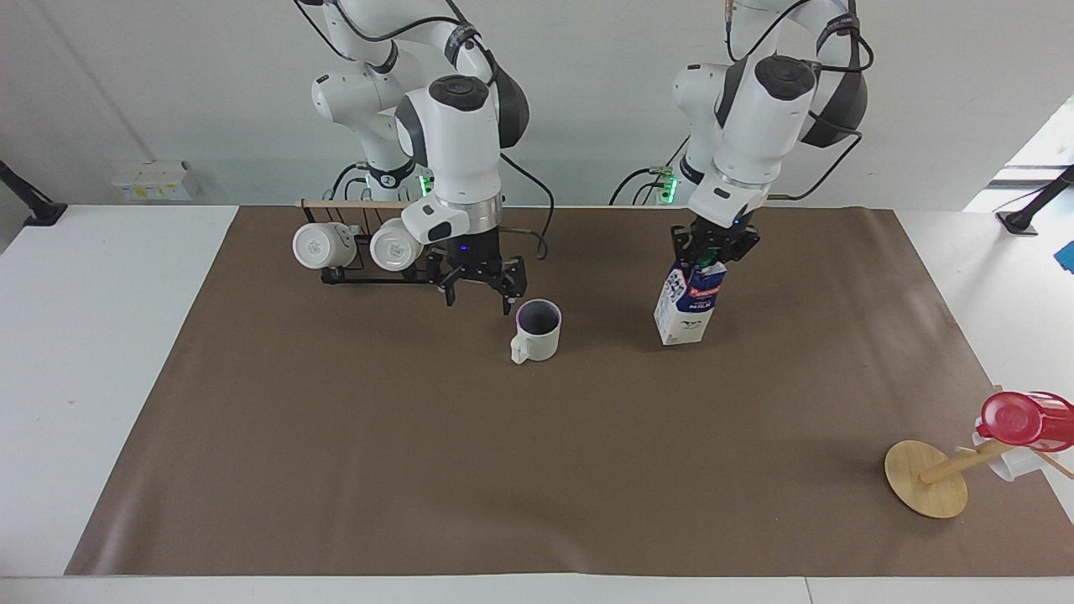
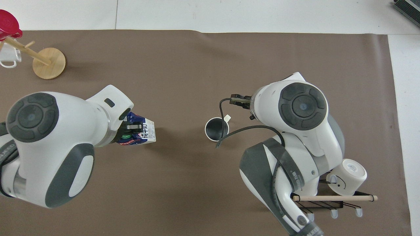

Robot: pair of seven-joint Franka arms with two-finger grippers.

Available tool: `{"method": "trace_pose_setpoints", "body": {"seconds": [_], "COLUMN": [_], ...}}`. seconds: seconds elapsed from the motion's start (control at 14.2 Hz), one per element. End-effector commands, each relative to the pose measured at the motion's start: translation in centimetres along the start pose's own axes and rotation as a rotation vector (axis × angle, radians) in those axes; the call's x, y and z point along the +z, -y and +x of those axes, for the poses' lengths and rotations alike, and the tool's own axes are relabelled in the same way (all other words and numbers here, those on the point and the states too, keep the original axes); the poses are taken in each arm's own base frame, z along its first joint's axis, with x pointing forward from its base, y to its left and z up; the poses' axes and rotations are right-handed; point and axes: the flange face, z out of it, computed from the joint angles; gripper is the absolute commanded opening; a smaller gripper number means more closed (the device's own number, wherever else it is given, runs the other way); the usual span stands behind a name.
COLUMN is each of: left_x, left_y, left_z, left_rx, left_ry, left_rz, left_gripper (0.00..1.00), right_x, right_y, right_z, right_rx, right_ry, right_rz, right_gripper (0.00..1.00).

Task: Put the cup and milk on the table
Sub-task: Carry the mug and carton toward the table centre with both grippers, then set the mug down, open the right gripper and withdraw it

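The milk, now tilted slightly beside the cup, will be let go by my left gripper on the brown sheet [image 2: 178, 133] close beside the cup, across from the cup's handle.
The cup [image 1: 537, 332] stands upright on the brown sheet [image 1: 503, 470] of the table [image 1: 101, 352], handle toward the camera of the facing view; it also shows in the overhead view [image 2: 215, 128]. My right gripper [image 1: 478, 299] is open and empty, raised over the sheet between the cup and the mug rack. My left gripper [image 1: 713, 250] is shut on the top of the milk [image 1: 688, 304], which tilts slightly, its base at or just above the sheet, beside the cup toward the left arm's end. In the overhead view the milk [image 2: 141, 134] pokes out from under the left wrist.
A black wire rack [image 1: 377, 273] with two white mugs [image 1: 323, 245] stands near the right arm's base. An upright wooden stand [image 1: 927, 480] with a red cup [image 1: 1019, 419] stands at the sheet's corner farthest from the robots, at the left arm's end.
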Motion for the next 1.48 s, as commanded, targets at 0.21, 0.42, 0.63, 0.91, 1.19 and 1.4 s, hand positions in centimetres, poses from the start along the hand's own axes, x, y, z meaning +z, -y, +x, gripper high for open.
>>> {"method": "trace_pose_setpoints", "body": {"seconds": [0.21, 0.42, 0.63, 0.91, 1.19, 1.4], "left_x": [-0.5, 0.5, 2.3, 3.6, 4.4, 5.4], "left_y": [-4.3, -7.6, -9.4, -10.5, -10.3, -10.3], "left_z": [-0.5, -0.8, -0.5, -1.0, -1.2, -0.9], "left_rx": [-0.010, -0.048, -0.054, -0.054, -0.056, -0.057], "left_ry": [-0.022, -0.030, -0.025, -0.010, 0.004, 0.012], "left_rz": [-0.023, -0.040, -0.046, -0.038, -0.028, -0.020], "left_gripper": [0.29, 0.29, 0.31, 0.31, 0.33, 0.37], "right_x": [-3.6, -5.1, -6.0, -6.0, -5.7, -6.7], "right_y": [-7.8, -13.8, -17.9, -23.2, -29.2, -31.7], "right_z": [1.6, 2.4, 2.8, 2.8, 3.1, 4.2], "right_rx": [-0.089, -0.094, -0.051, -0.029, -0.029, -0.045], "right_ry": [0.081, 0.169, 0.217, 0.296, 0.314, 0.281], "right_rz": [-0.024, -0.032, -0.054, -0.072, -0.063, -0.012], "right_gripper": [1.00, 1.00, 1.00, 1.00, 1.00, 1.00]}}
